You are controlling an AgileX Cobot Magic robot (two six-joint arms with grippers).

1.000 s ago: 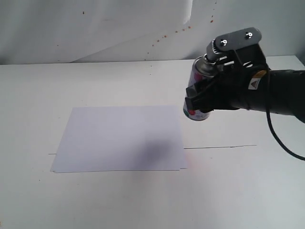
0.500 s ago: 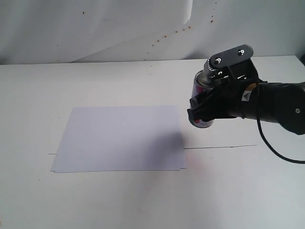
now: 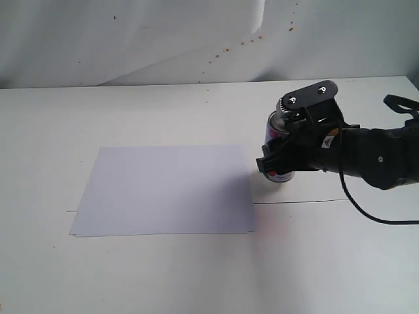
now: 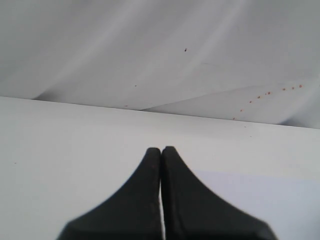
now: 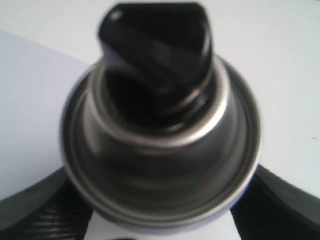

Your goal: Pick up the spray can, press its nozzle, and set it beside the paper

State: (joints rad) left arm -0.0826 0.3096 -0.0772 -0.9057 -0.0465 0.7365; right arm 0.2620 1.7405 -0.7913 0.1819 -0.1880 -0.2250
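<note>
I need to set the spray can down with my right gripper on the white table (image 3: 284, 184) just behind the dark seam, next to the paper.
The spray can (image 3: 275, 125) stands upright in my right gripper (image 3: 283, 159), which is shut on its body. Its base (image 3: 282, 176) is at table level just right of the paper (image 3: 163, 190); contact with the table cannot be told. The right wrist view looks down on the can's silver top (image 5: 160, 165) and black nozzle (image 5: 155, 40), with black fingers (image 5: 287, 205) on both sides and a corner of the paper (image 5: 30, 90) behind. Nothing touches the nozzle. My left gripper (image 4: 161, 150) is shut and empty over the white table, with the paper (image 4: 270, 195) ahead of it.
A thin dark seam (image 3: 301, 201) runs across the white table (image 3: 196, 275) from the paper's right edge. A white backdrop sheet with small red spots (image 3: 242, 42) hangs behind. The right arm's black cable (image 3: 366, 212) loops over the table on the right.
My right gripper has come down with the spray can, from well above the table to table level beside the paper's right edge. The paper has not moved.
</note>
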